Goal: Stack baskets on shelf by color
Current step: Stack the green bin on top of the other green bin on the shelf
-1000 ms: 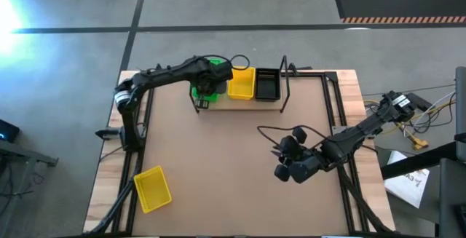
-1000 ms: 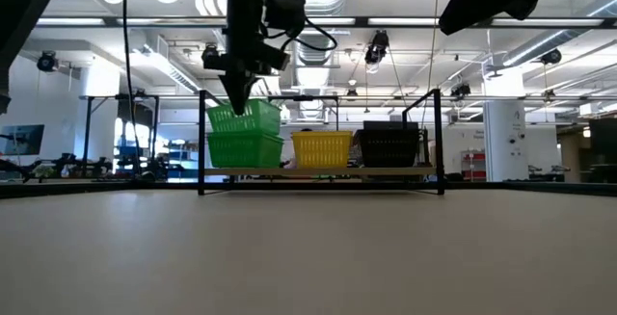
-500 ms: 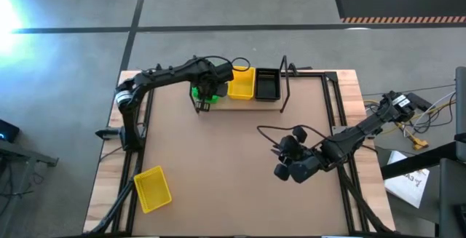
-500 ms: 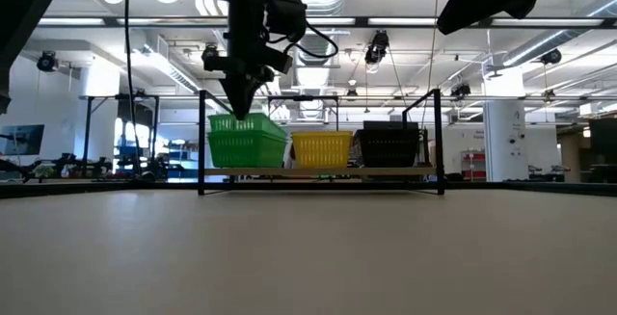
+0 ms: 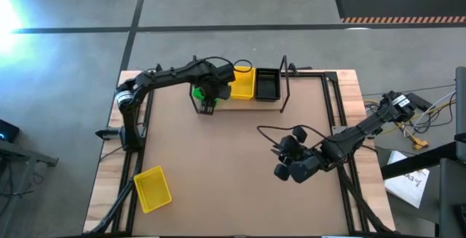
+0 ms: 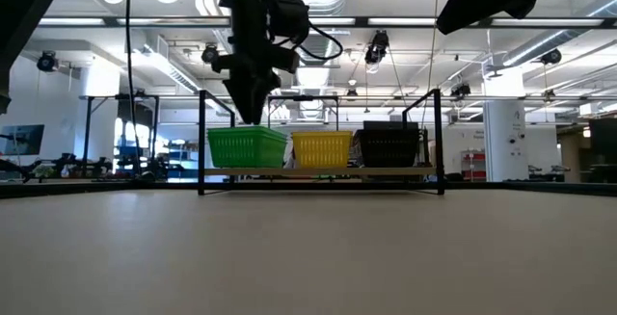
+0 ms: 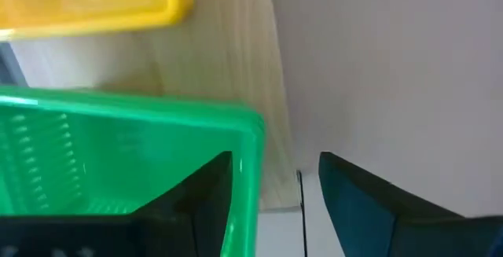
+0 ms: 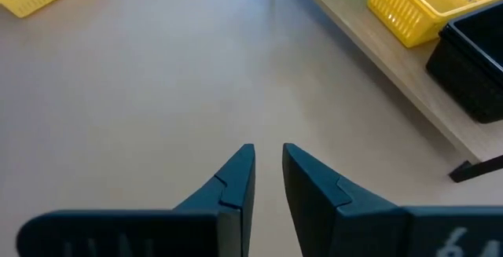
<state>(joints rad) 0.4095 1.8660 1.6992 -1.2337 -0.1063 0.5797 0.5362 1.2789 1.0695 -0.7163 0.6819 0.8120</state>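
The green basket has a gap between it and the yellow basket, so my left gripper will pinch the green basket's front rim (image 7: 254,151) and slide it up close.
On the shelf (image 6: 318,171), the green baskets (image 6: 248,147) stand at the left end. Beside them are a yellow basket (image 5: 242,84) and a black basket (image 5: 267,85). My left gripper (image 7: 275,159) points down over the green stack's near right corner, open. One finger (image 7: 206,190) is inside the top basket's rim (image 7: 250,143) and the other finger (image 7: 354,198) is outside it. My right gripper (image 8: 268,159) hangs over the table's right half, its fingers a narrow gap apart with nothing between them.
Another yellow basket (image 5: 152,188) lies on the table near its front left corner. Black wire uprights (image 6: 201,142) stand at both ends of the shelf. Bare tabletop (image 5: 233,158) lies between the shelf and my right arm.
My left gripper has sunk a little over the shelf and opened, letting go of the green basket. That basket hung tilted above the lower green one. It now sits level, nested in the stack.
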